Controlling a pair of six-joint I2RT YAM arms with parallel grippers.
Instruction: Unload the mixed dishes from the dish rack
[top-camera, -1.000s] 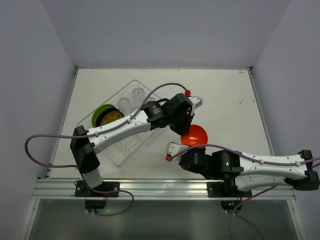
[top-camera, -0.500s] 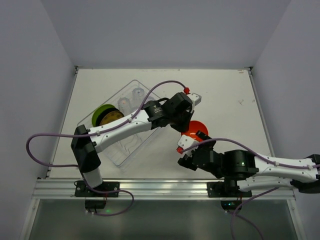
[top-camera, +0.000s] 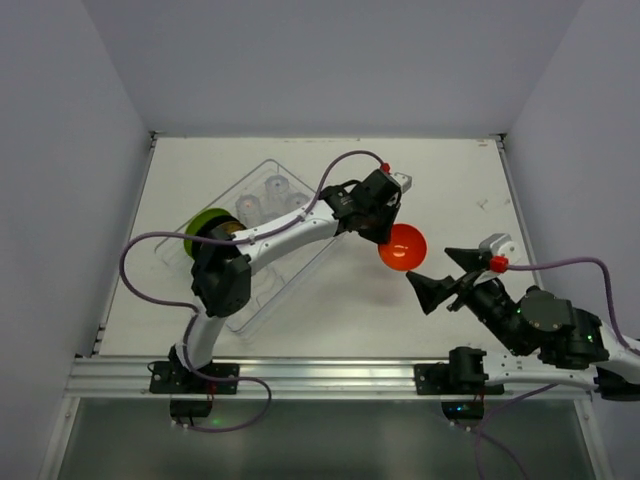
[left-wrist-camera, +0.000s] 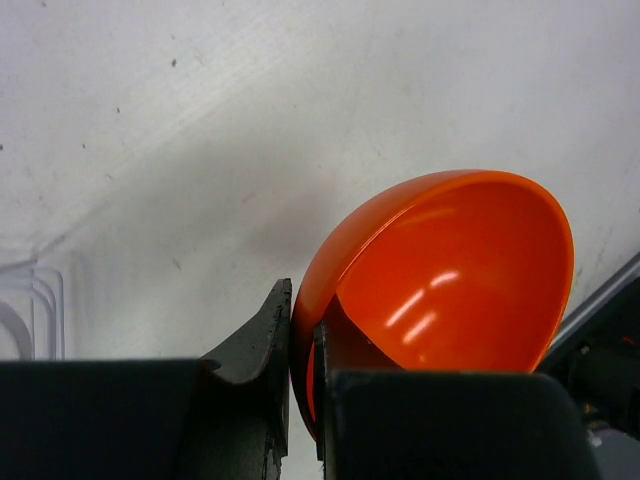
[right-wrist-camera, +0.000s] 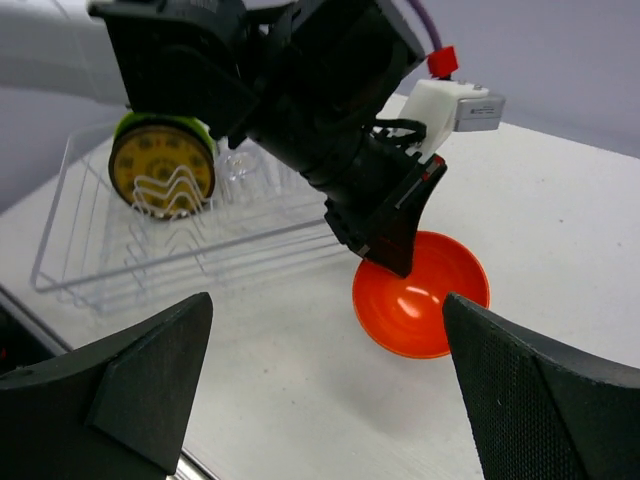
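Observation:
My left gripper will release the orange-red bowl on the white table (top-camera: 385, 213) next to the corner of the dish rack.
The orange-red bowl (top-camera: 402, 247) is held above the white table, right of the dish rack (top-camera: 240, 318). My left gripper (top-camera: 385, 232) is shut on its back-left rim, one finger inside and one outside (left-wrist-camera: 300, 315). From the right wrist, the bowl (right-wrist-camera: 420, 295) hangs above the table with the left gripper (right-wrist-camera: 395, 255) over its back edge. My right gripper (top-camera: 440, 278) stands wide open and empty, just right of the bowl (right-wrist-camera: 327, 300). A lime-green plate (top-camera: 205, 228) stands on edge in the rack beside clear tumblers (top-camera: 275, 187).
The see-through rack (right-wrist-camera: 60, 240) lies slanted across the table's left half, and a dark-rimmed dish in front of the plate (right-wrist-camera: 162, 165) shows a yellow face. White walls close in the table on three sides. A metal rail (top-camera: 320, 375) with both arm bases runs along the near edge.
The right gripper has drawn back to the right from the bowl and opened wide. The left gripper has shifted the bowl slightly right and away, still shut on it.

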